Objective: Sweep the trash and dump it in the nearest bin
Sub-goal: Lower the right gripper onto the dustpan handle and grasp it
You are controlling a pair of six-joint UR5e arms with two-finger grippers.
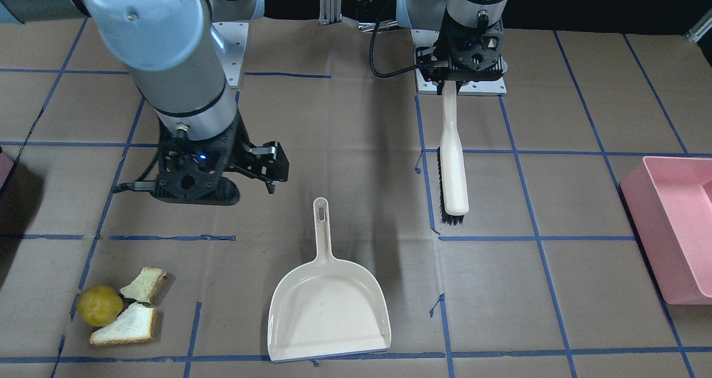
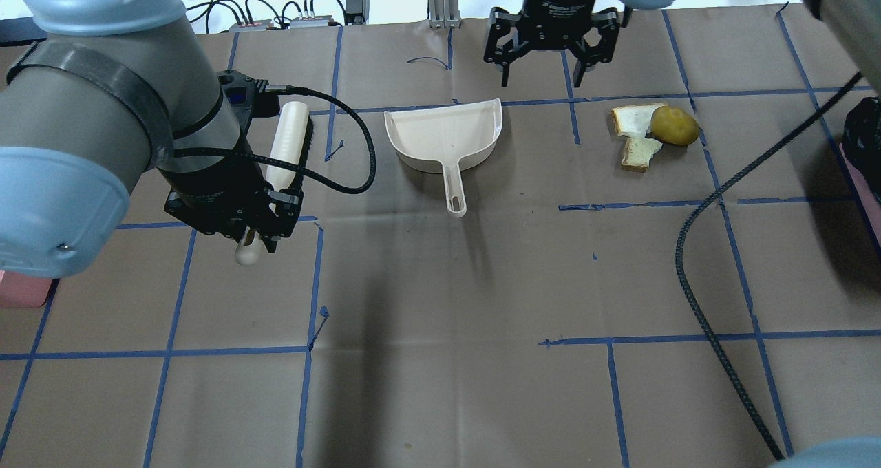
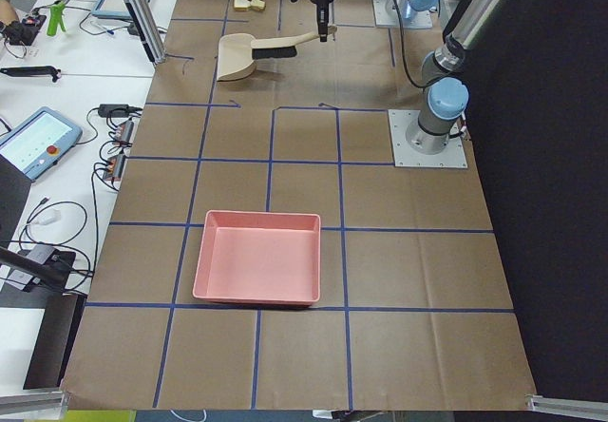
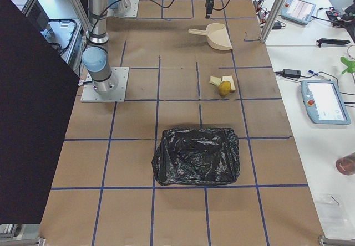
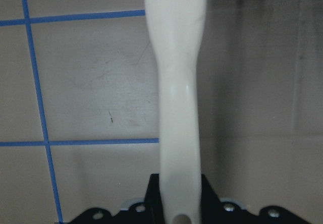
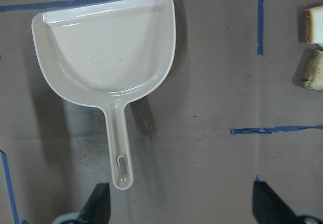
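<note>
The fingers of my right gripper need to close on the inner end of the dustpan's handle (image 1: 324,244) (image 6: 117,127), close to where it meets the wide tray of the dustpan.
The trash lies in a cluster: a yellow lemon (image 1: 99,306) touching two torn bread pieces (image 1: 146,283) (image 1: 127,327); it also shows in the overhead view (image 2: 674,125). A cream dustpan (image 1: 328,311) lies flat on the table, its handle toward the robot. My left gripper (image 1: 449,78) is shut on the handle of a cream brush (image 1: 453,167) with black bristles, held above the table. My right gripper (image 2: 544,79) is open and empty, hovering above the dustpan (image 6: 108,52), with its fingers either side of the handle end in the right wrist view.
A pink bin (image 1: 676,222) stands at the table end on my left side. A bin lined with a black bag (image 4: 197,155) stands on my right side, closer to the trash. Blue tape lines grid the brown table.
</note>
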